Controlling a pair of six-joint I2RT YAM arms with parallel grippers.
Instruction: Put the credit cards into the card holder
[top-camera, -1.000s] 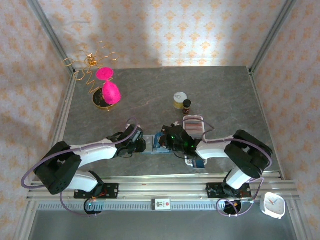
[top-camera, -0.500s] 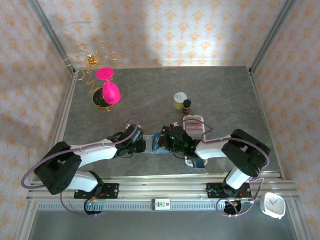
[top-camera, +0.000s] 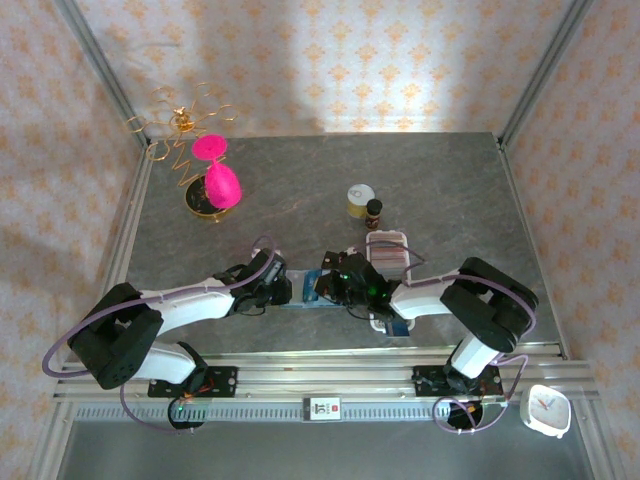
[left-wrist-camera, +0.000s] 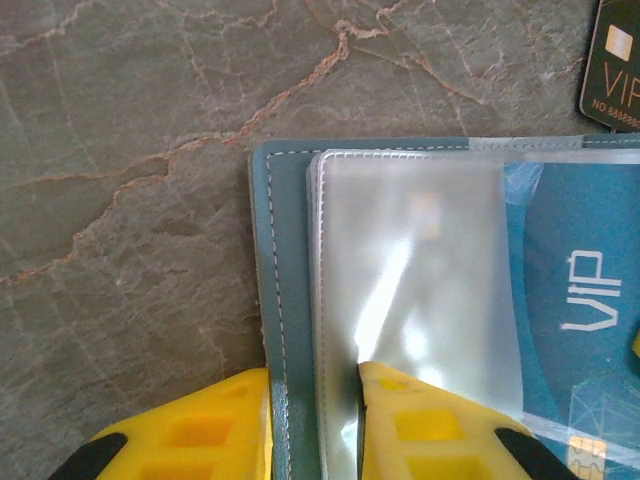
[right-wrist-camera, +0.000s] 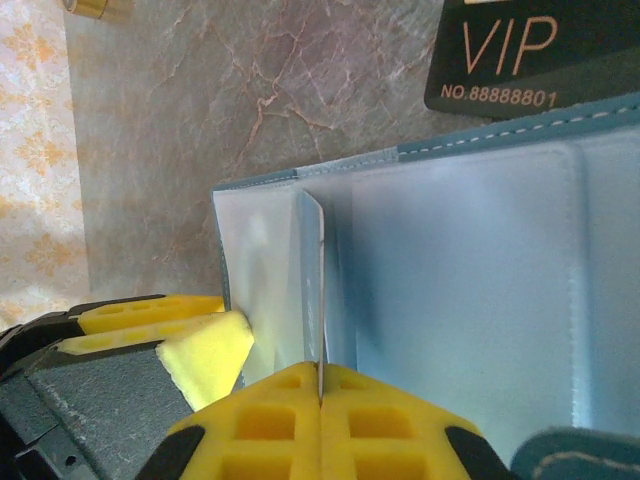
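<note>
The blue VIP card leaves the clear sleeve's inner half empty; my right gripper should open, re-grip near the card's outer edge (right-wrist-camera: 320, 270), slide it deeper.
The teal card holder (left-wrist-camera: 281, 300) lies open on the stone table, its clear sleeves (left-wrist-camera: 410, 270) facing up. My left gripper (left-wrist-camera: 315, 425) is slightly open around the holder's left edge, one yellow finger outside the cover and the other on the sleeves. A blue VIP card (left-wrist-camera: 585, 290) sits under a sleeve. My right gripper (right-wrist-camera: 321, 385) is shut on the thin blue VIP card (right-wrist-camera: 321, 290), seen edge-on, partly inside one of the card holder's (right-wrist-camera: 480, 290) sleeves. In the top view both grippers, left (top-camera: 283, 291) and right (top-camera: 326, 285), meet over the card holder (top-camera: 304, 294).
A black VIP card (right-wrist-camera: 520, 50) lies on the table just beyond the holder. A white slotted tray (top-camera: 388, 249) with cards stands behind the right arm. Further back are a yellow jar (top-camera: 360, 200), a small dark bottle (top-camera: 374, 210) and a pink hourglass (top-camera: 216, 178).
The right arm has crept slightly left towards the left gripper. The left arm has stayed put.
</note>
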